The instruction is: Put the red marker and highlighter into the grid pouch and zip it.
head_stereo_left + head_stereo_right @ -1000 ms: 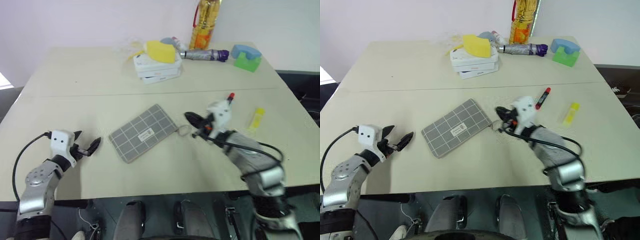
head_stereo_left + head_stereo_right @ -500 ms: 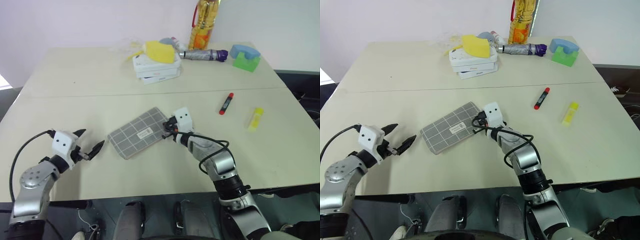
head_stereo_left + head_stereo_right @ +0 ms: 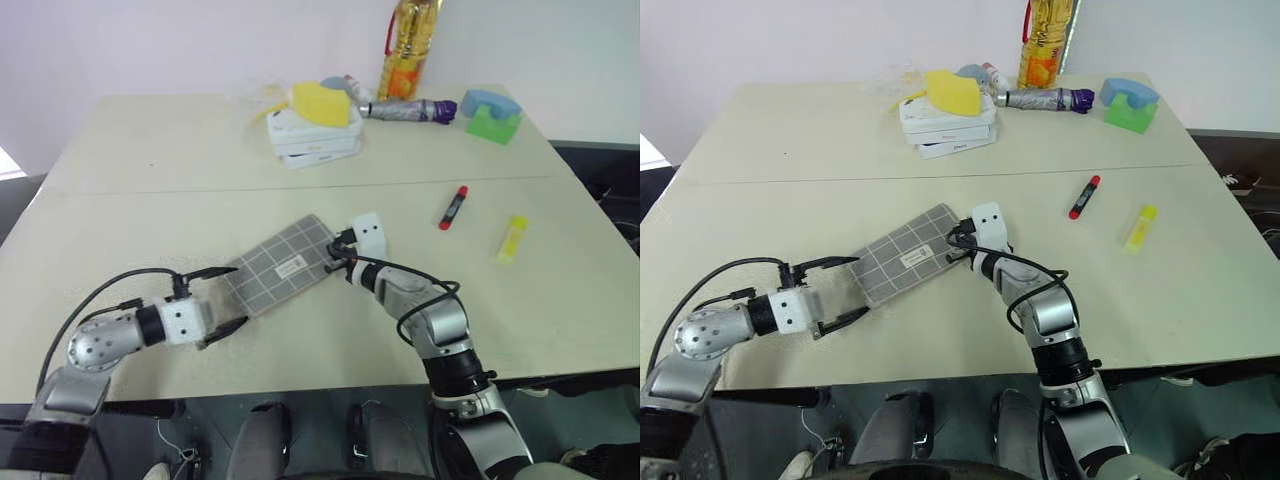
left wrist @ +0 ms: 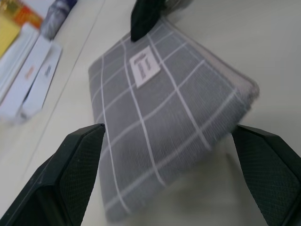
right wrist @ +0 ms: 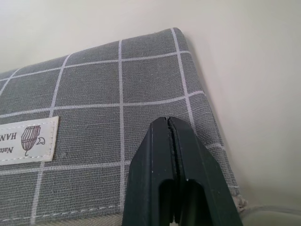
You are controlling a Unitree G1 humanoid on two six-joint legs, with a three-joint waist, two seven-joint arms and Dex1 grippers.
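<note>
The robot's right gripper is pressing on the fabric of the grid pouch next to the zipper strap, so it should grab the strap point(image 5: 273, 210) and unzip the pouch while the left gripper holds the pouch.
The grid pouch point(image 3: 283, 266) lies tilted near the table's front, its left end raised off the table, grey with white lines and a small label. My left gripper point(image 3: 224, 298) is open, one finger on each side of the pouch's near left corner point(image 4: 197, 141). My right gripper point(image 3: 336, 256) is shut, and its tips point(image 5: 169, 121) rest on the fabric at the pouch's right end; I see nothing between them. The red marker point(image 3: 451, 207) and the yellow highlighter point(image 3: 513, 238) lie loose on the table to the right, apart from both grippers.
At the back stand a stack of white boxes point(image 3: 318, 143) topped by a yellow sponge point(image 3: 322, 103), a folded umbrella point(image 3: 412, 108), a yellow bottle point(image 3: 408, 48) and a blue-and-green block point(image 3: 493, 115). The table's front edge runs just below my arms.
My left gripper swung right and rolled, and its open fingers now straddle the pouch's corner. My right gripper came down onto the pouch's right end, then stayed still.
</note>
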